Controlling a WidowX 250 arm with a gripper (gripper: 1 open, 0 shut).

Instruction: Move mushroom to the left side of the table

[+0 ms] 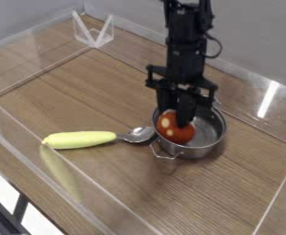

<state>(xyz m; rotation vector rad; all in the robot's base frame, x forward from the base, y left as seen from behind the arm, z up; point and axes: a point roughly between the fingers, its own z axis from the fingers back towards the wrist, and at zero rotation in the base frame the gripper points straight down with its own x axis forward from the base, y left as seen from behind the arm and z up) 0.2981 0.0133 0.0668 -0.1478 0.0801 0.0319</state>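
My gripper has the mushroom. It will let go of it on the bare table point(103, 93) between the spoon and the small clear stand.
The mushroom point(171, 123), orange-brown cap with a reddish underside, sits between the fingers of my gripper point(174, 116) inside the left part of the steel pot point(190, 139). The gripper is shut on it, pointing straight down from the black arm. The pot sits right of centre on the brown wood-grain table point(72, 87). Part of the mushroom is hidden behind the black fingers.
A spoon with a yellow-green handle point(82, 140) and steel bowl point(138, 135) lies left of the pot, its bowl close to the pot's wall. Low clear acrylic walls point(8, 119) border the table. A small clear stand point(94, 32) sits at the back left.
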